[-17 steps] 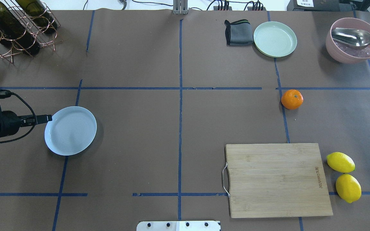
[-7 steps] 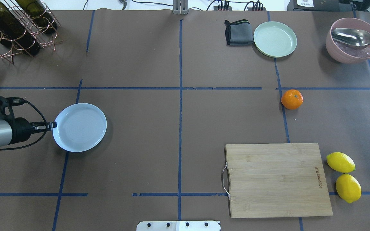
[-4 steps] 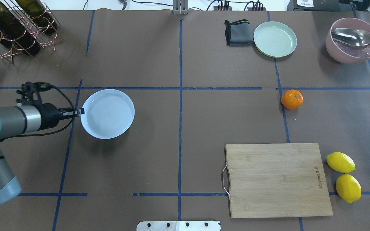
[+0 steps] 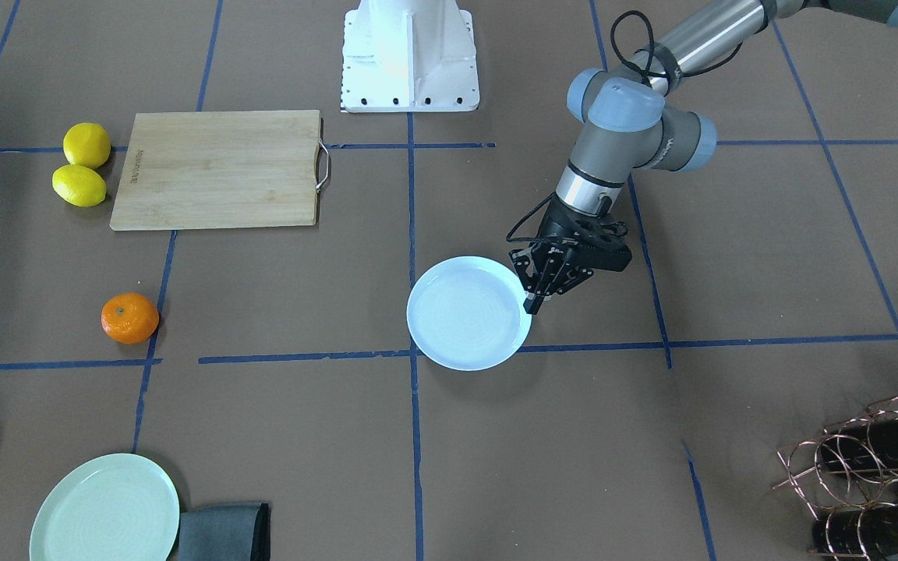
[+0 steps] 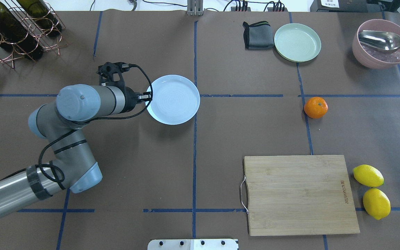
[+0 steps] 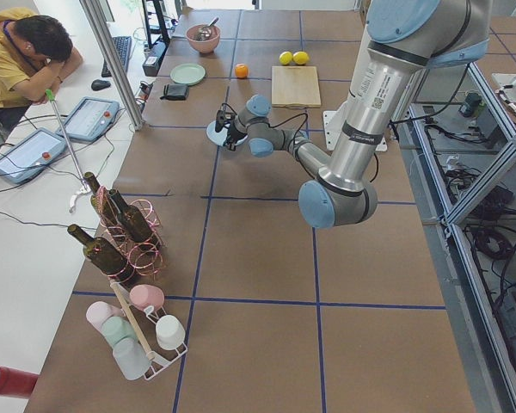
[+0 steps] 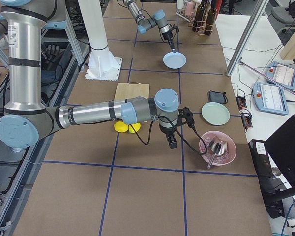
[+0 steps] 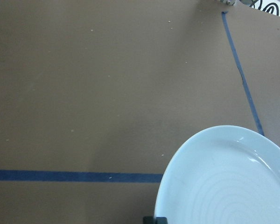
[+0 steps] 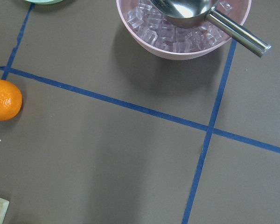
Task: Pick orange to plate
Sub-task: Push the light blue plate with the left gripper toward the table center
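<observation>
My left gripper has the white-bluish plate. It will put the plate down on the blue centre line (image 4: pixel 408 298) beside the tape crossing, towards the cutting board.
The orange (image 5: pixel 315 107) rests on the brown table right of centre, on a blue tape line, and also shows as the orange (image 4: pixel 130 318) and the orange (image 9: pixel 4 99). My left gripper (image 5: pixel 148 98) is shut on the left rim of the white-bluish plate (image 5: pixel 175 99), which sits level by the centre line with a shadow beneath it. In the front view the plate (image 4: pixel 468 313) is pinched at its right edge. The right gripper (image 7: pixel 172 143) shows only in the exterior right view, hanging over the table beside the pink bowl; I cannot tell its state.
A wooden cutting board (image 5: pixel 300 194) lies near right, with two lemons (image 5: pixel 368 175) beside it. At the far right stand a pale green plate (image 5: pixel 297 42), a grey cloth (image 5: pixel 256 35) and a pink bowl of ice with a scoop (image 5: pixel 382 43). A bottle rack (image 5: pixel 16 27) fills the far left corner.
The left arm has carried the plate from the table's left side rightward and farther away, up to the centre line. The orange has stayed put.
</observation>
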Tool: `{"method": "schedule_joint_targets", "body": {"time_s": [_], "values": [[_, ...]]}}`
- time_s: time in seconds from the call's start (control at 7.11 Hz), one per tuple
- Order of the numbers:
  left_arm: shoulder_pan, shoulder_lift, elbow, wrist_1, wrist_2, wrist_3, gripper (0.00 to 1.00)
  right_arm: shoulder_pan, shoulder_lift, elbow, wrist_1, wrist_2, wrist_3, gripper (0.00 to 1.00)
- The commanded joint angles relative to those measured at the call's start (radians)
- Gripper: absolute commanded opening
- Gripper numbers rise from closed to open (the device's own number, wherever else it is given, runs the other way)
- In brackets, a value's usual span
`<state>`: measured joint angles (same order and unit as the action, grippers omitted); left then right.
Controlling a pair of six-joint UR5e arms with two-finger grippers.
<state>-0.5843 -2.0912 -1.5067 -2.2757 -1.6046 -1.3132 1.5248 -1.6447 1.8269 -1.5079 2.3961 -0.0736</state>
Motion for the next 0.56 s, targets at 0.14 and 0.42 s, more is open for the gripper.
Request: {"method": "schedule_joint_targets", "body": {"time_s": [0.14, 0.42], "values": [[0.056, -0.067, 0.069, 0.007, 0.020, -0.017, 0.00, 0.000, -0.001, -0.001, 0.000, 0.000, 0.000, 1.00], [0.063, -0.086, 0.069, 0.005, 0.020, -0.015, 0.00, 0.000, -0.001, -0.003, 0.000, 0.000, 0.000, 1.00]]}}
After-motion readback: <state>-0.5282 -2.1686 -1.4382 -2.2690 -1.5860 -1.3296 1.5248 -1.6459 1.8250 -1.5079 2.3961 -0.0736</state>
